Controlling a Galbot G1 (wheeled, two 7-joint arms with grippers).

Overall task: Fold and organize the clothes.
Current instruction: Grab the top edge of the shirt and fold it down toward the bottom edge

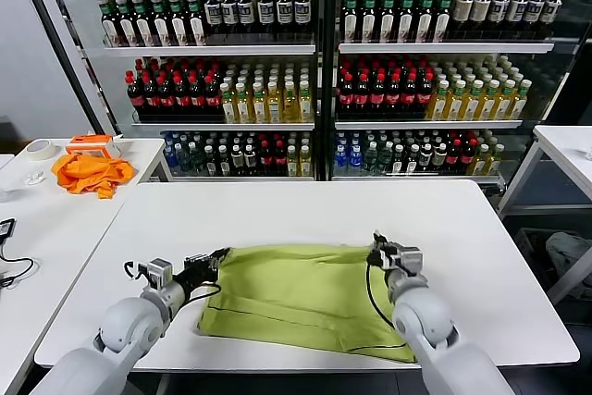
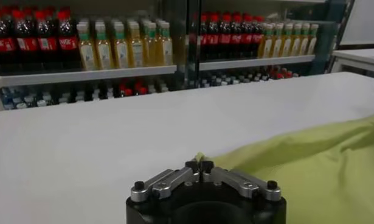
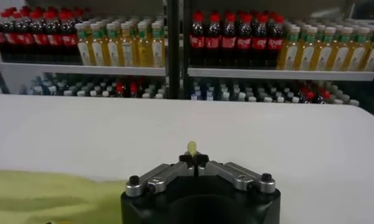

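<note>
Next, the right gripper lets go of the lime T-shirt's far corner, still held in its closed jaws, halfway [image 1: 396, 296] toward the table's front edge, on the shirt's side.
The lime T-shirt [image 1: 301, 298] lies partly folded on the white table [image 1: 305, 215], near the front edge, its far edge held up by both grippers. My left gripper [image 1: 211, 262] is shut on the shirt's far left corner; in the left wrist view [image 2: 199, 163] a bit of lime cloth pokes out between the closed fingertips and the shirt [image 2: 308, 164] spreads away to the side. My right gripper [image 1: 377, 249] is shut on the far right corner; in the right wrist view [image 3: 193, 158] a small lime tip sticks out of the closed jaws, with more of the shirt [image 3: 47, 195] lower down.
Drink shelves [image 1: 314, 53] full of bottles stand behind the table. A side table on the left holds a bright orange cloth [image 1: 90, 173], a tape roll [image 1: 39, 148] and an orange tool [image 1: 91, 141]. Another white table [image 1: 564, 150] is at the right.
</note>
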